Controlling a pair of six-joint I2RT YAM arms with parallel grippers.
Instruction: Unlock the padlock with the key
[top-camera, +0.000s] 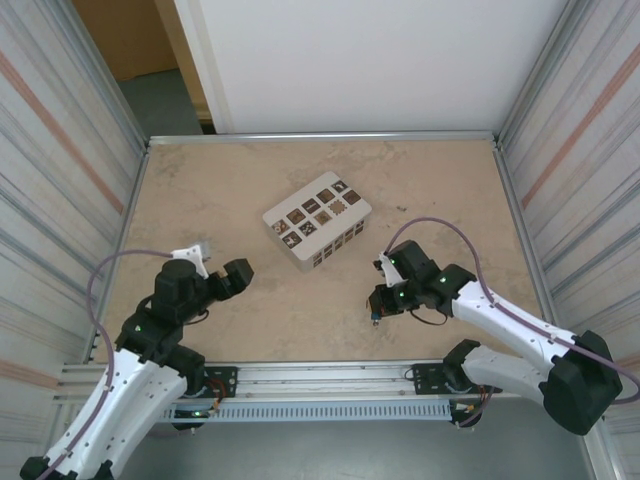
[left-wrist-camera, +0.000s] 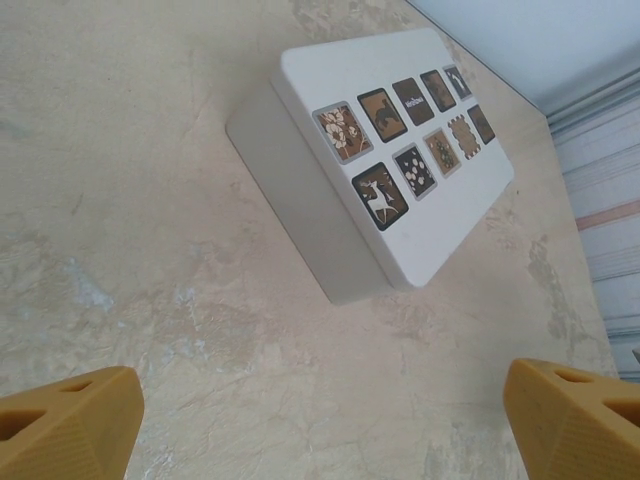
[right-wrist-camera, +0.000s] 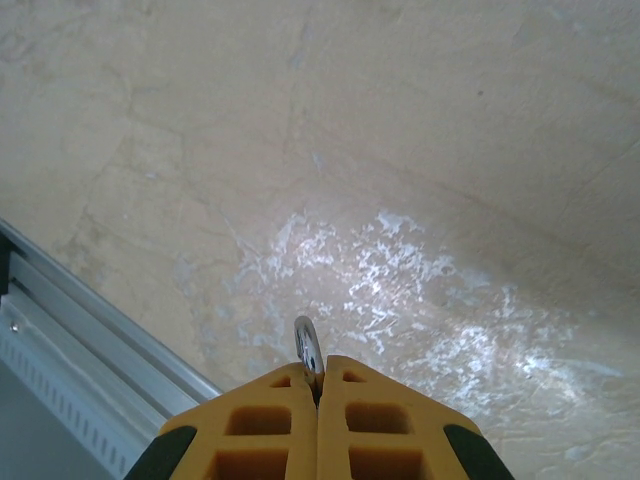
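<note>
I should use my right gripper to set the open padlock down on the bare tabletop (top-camera: 369, 331) near the near metal rail and let go of it there. The padlock is now still several centimetres above the tabletop, so I need to lower it first.
My right gripper (right-wrist-camera: 318, 385) is shut on the open padlock, which has a thin rounded silvery metal shackle. The shackle pokes out from between the yellow fingertips, several centimetres above the bare tabletop. In the top view this gripper (top-camera: 376, 312) points down near the front of the table, right of centre. My left gripper (left-wrist-camera: 320, 430) is open, its yellow fingers (left-wrist-camera: 65, 425) far apart with only bare table between them. In the top view it (top-camera: 220, 262) hovers at the front left, aimed toward the box. The padlock's blue body shows at the right gripper in the top view.
A pale box with brown picture squares (top-camera: 317, 220) lies at the table's middle, ahead of the left gripper (left-wrist-camera: 400, 150). A metal rail (right-wrist-camera: 90, 310) runs along the near edge. Corrugated walls (top-camera: 60, 150) close both sides.
</note>
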